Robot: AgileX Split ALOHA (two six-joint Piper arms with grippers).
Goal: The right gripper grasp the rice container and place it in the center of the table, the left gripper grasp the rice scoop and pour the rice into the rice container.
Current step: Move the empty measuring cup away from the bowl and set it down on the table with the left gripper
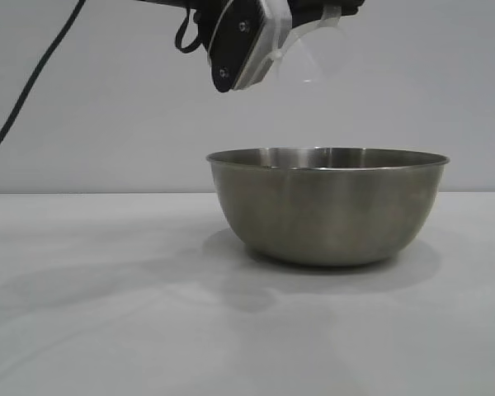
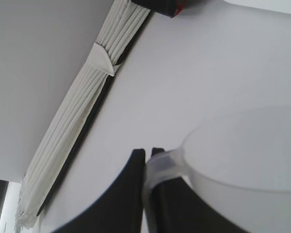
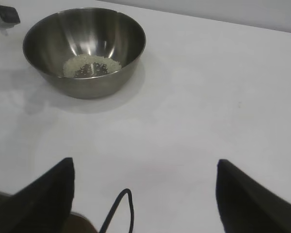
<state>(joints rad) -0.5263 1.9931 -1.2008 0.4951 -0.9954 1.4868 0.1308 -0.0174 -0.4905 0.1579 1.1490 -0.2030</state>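
Next, the left gripper releases the rice scoop on the bare table (image 1: 97,237) beside the rice container, toward the black cable.
The rice container (image 1: 326,210), a large steel bowl, stands on the white table (image 1: 107,313). High above its left rim my left gripper (image 1: 246,59) is shut on the squared handle of the rice scoop (image 1: 313,37), which is tipped on its side. The left wrist view shows the left gripper (image 2: 148,153) clamping the handle of the rice scoop (image 2: 247,155); no grains show in the cup. A thin patch of rice (image 3: 92,65) lies on the bottom of the rice container (image 3: 114,36). My right gripper (image 3: 144,167) hangs open over bare table, well away from the bowl.
A black cable (image 1: 29,82) runs down the back left. A white pleated curtain (image 2: 87,111) shows in the left wrist view. A cable loop (image 3: 121,208) hangs between the right gripper's fingers. The left gripper (image 3: 5,12) shows far off beside the bowl.
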